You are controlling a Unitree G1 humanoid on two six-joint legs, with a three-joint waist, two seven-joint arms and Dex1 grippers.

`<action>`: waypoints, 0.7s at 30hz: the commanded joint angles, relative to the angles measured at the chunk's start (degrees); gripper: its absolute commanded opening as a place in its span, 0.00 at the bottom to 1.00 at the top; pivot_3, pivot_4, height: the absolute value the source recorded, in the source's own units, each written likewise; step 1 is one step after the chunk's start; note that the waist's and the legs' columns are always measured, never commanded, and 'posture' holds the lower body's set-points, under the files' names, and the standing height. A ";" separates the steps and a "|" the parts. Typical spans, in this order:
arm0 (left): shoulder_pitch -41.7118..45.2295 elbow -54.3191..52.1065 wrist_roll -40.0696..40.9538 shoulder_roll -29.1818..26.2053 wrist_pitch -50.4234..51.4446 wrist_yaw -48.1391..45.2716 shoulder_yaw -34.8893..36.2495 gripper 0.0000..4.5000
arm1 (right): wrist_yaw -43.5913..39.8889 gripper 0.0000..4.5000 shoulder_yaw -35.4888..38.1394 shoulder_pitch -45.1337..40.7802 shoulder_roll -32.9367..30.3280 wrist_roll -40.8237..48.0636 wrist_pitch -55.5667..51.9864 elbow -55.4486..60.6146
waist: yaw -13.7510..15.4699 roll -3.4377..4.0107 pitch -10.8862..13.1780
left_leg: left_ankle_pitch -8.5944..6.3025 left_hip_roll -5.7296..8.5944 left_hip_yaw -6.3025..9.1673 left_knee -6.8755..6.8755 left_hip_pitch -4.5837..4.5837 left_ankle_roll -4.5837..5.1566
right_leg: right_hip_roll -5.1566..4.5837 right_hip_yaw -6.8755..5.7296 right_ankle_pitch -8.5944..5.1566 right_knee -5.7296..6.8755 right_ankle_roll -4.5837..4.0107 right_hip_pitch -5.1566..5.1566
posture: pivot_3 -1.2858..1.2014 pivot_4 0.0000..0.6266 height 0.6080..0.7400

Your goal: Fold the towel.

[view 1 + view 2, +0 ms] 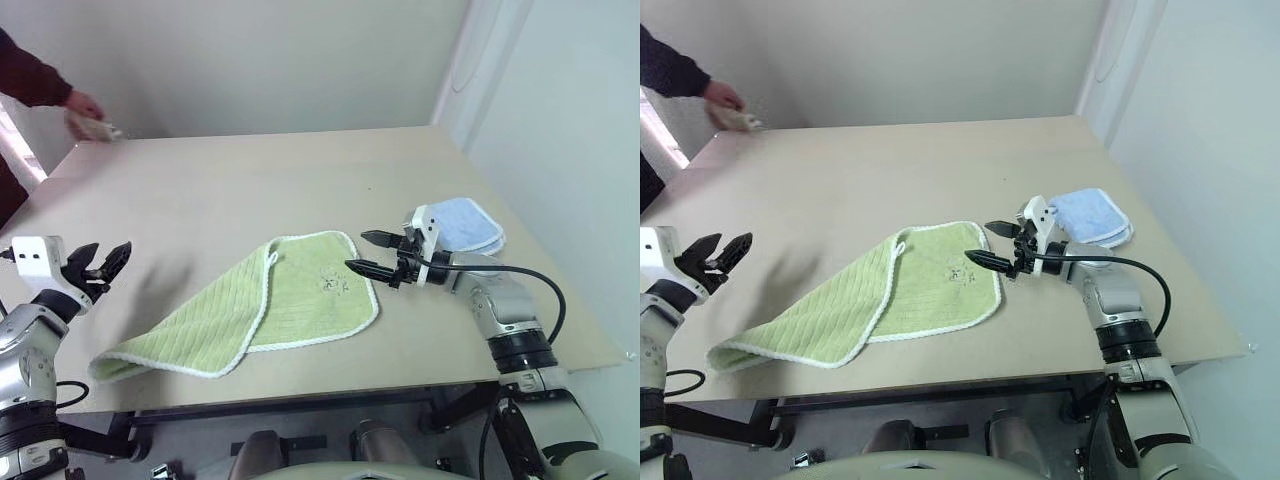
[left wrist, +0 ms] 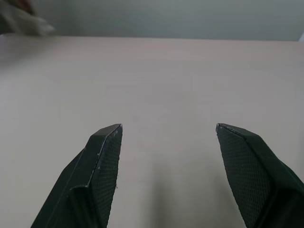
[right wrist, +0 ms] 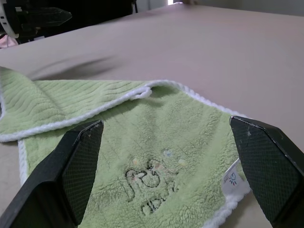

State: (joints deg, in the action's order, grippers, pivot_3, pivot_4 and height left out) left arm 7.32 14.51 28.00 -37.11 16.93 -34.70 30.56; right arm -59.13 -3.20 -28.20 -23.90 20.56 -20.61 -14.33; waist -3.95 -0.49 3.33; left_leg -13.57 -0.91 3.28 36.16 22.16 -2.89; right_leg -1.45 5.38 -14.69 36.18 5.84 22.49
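The light green towel has a far corner (image 1: pixel 345 236) on the side towards the light blue towel. Next, my right gripper closes on it there.
The light green towel (image 1: pixel 290 300) lies on the table (image 1: pixel 250 190), its ribbed left part folded diagonally over the fluffy side, where a small grey motif (image 3: pixel 147 183) shows. At the towel's right edge my right gripper (image 1: pixel 356 250) hovers open, with its fingers (image 3: pixel 76 171) spread just above the cloth and nothing between them. My left gripper (image 1: pixel 110 250) is open and empty over bare table, well to the left of the towel. It also appears as a dark shape, the left gripper (image 3: pixel 42 18), far across the table in the right wrist view.
A smaller light blue towel (image 1: pixel 465 225) lies folded behind my right gripper, near the table's right edge. A person's hand (image 1: pixel 85 108) holds something pale at the far left corner. The table's front edge runs close below the green towel.
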 commanded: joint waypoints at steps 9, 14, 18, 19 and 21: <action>-1.09 -5.98 1.30 1.79 1.20 -0.74 -0.62 0.75 | -0.74 0.99 0.92 -2.37 -0.92 0.28 -0.26 0.23 | -0.09 -0.01 0.00 | 0.00 0.00 -0.02 -0.05 0.01 0.00 | -0.01 0.01 0.02 0.00 -0.03 0.02 | 0.52 0.00 1.00; -1.84 -7.37 1.16 0.60 2.52 -3.15 -0.91 0.75 | 0.35 0.99 1.32 -2.74 -1.79 -0.52 -0.18 -1.08 | -0.11 -0.01 0.00 | 0.00 0.00 -0.02 -0.02 0.01 0.00 | -0.01 0.01 0.01 -0.01 -0.02 0.02 | 0.52 0.00 1.00; -0.38 -6.84 1.24 0.49 2.80 -3.43 -1.00 0.75 | 0.64 0.99 1.56 -3.31 -1.95 -0.21 -0.49 -1.48 | -0.07 -0.01 0.00 | 0.00 0.00 -0.01 0.00 0.01 0.00 | -0.01 0.00 -0.01 0.00 0.00 0.01 | 0.52 0.00 1.00; -0.16 -6.99 1.25 0.44 2.93 -3.54 -1.19 0.75 | 1.00 0.99 1.51 -3.47 -1.90 -0.30 -0.76 -1.39 | -0.08 -0.01 0.00 | 0.00 0.00 -0.01 -0.01 0.01 0.00 | -0.01 0.00 0.00 0.00 0.00 0.01 | 0.52 0.00 1.00; 0.03 -7.60 1.70 0.26 3.81 -4.22 -1.56 0.75 | 1.71 0.99 1.57 -3.73 -1.87 -0.04 -2.23 -0.94 | -0.08 -0.01 0.00 | 0.00 0.00 -0.01 -0.02 0.01 0.00 | -0.01 0.00 0.00 -0.01 -0.01 0.01 | 0.52 0.00 1.00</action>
State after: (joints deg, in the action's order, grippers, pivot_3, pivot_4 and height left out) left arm 6.38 8.91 28.53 -35.67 20.35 -38.25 28.94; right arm -58.01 -3.03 -30.06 -25.53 19.93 -22.26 -16.32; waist -4.03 -0.50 3.33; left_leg -13.57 -0.90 3.26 36.14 22.17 -2.89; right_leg -1.46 5.39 -14.69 36.17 5.83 22.50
